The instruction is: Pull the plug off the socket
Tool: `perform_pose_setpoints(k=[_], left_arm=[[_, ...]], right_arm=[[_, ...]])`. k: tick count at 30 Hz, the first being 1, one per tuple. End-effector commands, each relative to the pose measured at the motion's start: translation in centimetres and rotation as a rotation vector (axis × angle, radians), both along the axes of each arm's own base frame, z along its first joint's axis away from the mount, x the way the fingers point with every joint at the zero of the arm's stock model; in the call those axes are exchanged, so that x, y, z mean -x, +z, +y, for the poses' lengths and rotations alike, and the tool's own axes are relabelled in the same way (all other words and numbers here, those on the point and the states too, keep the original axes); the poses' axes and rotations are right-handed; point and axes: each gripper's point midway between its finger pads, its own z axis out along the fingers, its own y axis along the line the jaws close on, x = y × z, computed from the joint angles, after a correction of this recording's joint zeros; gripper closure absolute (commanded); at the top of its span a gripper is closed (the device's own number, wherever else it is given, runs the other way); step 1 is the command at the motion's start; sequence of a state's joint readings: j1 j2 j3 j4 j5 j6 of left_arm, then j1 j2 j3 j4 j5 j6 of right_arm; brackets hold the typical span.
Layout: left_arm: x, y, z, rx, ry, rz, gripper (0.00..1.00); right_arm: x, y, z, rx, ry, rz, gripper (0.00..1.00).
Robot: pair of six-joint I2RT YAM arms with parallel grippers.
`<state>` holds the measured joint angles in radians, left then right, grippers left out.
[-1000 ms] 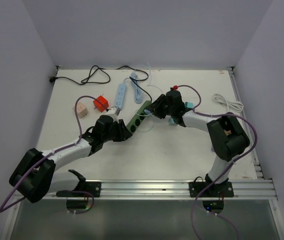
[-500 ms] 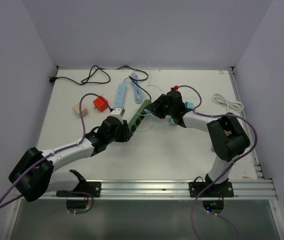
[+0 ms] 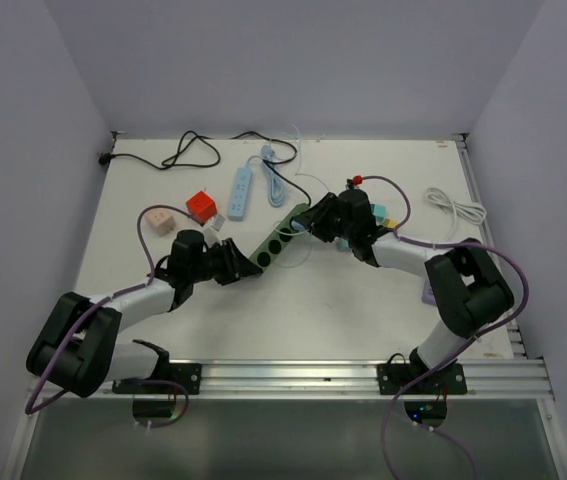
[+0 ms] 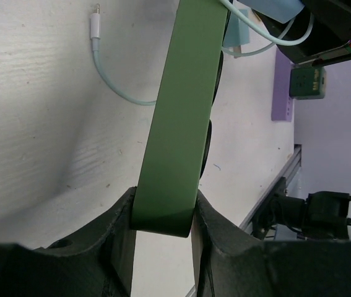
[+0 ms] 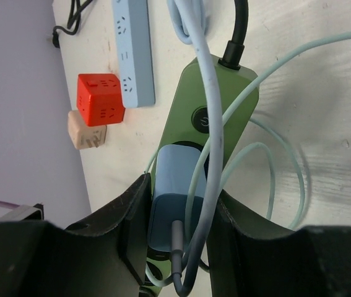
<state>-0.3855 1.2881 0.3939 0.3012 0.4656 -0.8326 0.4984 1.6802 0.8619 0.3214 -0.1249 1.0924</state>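
My left gripper has the green socket strip to put down. I need to set it on the table [image 3: 296, 206] beside the blue coiled cable.
The green socket strip [image 3: 279, 236] lies diagonally at the table's middle. My left gripper [image 3: 240, 264] is shut on its near end; in the left wrist view the strip [image 4: 181, 111] sits clamped between both fingers [image 4: 121, 238]. My right gripper [image 3: 315, 219] is shut on the light blue plug [image 5: 175, 164], which sits against the strip's face [image 5: 225, 93] near its round button. A grey-blue cable [image 5: 207, 111] and a thin pale cable [image 5: 268, 179] run between the right gripper's fingers beside the plug. Whether the pins are still in the socket is hidden.
A light blue power strip [image 3: 241, 190], a red cube socket [image 3: 201, 206] and a beige cube [image 3: 158, 220] lie behind the left arm. A black cable [image 3: 188, 150] lies at the back left and a coiled white cable [image 3: 453, 205] at the right.
My left wrist has swung left and lower, still gripping the strip's end. The strip has turned slightly. My right gripper has kept hold of the plug and shifted a little.
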Motion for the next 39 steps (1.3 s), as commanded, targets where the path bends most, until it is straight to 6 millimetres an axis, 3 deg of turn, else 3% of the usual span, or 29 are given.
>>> perform_pose_setpoints(k=[1,7,8,14,17,19,24,29,31,32,33,36,39], left_arm=[[-2.6,1.0,1.3,0.088,0.142,0.025,1.00],[-3.4,1.2,1.9,0.028,0.157,-0.025,1.00],[-3.9,1.0,2.5,-0.012,0.190,-0.046,1.00],[-5.6,2.9,4.5,-0.283,0.287,-0.212,1.00],[-5.6,4.1,3.8,-0.424,0.304,-0.301,1.00],[-5.3,4.0,3.0,-0.484,0.278,-0.318,1.00],[-5.2,2.8,3.9,-0.663,0.314,-0.331,1.00],[-4.6,2.0,3.2,-0.606,0.290,-0.292,1.00],[-5.2,1.9,2.7,-0.488,0.303,-0.261,1.00],[-4.1,0.7,1.9,-0.417,0.236,-0.211,1.00],[-4.4,1.0,1.5,-0.343,0.233,-0.210,1.00],[-5.0,0.7,2.7,-0.252,0.272,-0.163,1.00],[-5.1,0.9,2.4,-0.236,0.256,-0.163,1.00]], right_arm=[[-1.4,2.6,-2.2,0.080,-0.052,-0.148,1.00],[-1.4,2.3,-2.3,0.087,-0.062,-0.117,1.00],[-1.2,1.5,-2.3,0.102,-0.061,-0.081,1.00],[-1.5,1.3,-1.3,0.067,-0.053,0.001,1.00],[-1.5,1.3,-0.8,0.050,-0.046,0.026,1.00],[-1.4,1.3,-0.8,0.052,-0.047,0.041,1.00],[-1.3,1.6,-0.7,0.050,-0.041,0.046,1.00],[-1.1,1.1,-0.5,0.020,-0.039,0.048,1.00],[-1.4,1.7,-0.2,-0.011,-0.033,0.018,1.00],[-1.2,1.2,-0.4,-0.008,-0.036,0.020,1.00],[-1.2,1.2,-0.5,-0.010,-0.040,0.012,1.00],[-1.0,0.8,-0.7,-0.006,-0.046,0.008,1.00],[-1.0,0.4,-1.3,-0.001,-0.052,0.022,1.00]])
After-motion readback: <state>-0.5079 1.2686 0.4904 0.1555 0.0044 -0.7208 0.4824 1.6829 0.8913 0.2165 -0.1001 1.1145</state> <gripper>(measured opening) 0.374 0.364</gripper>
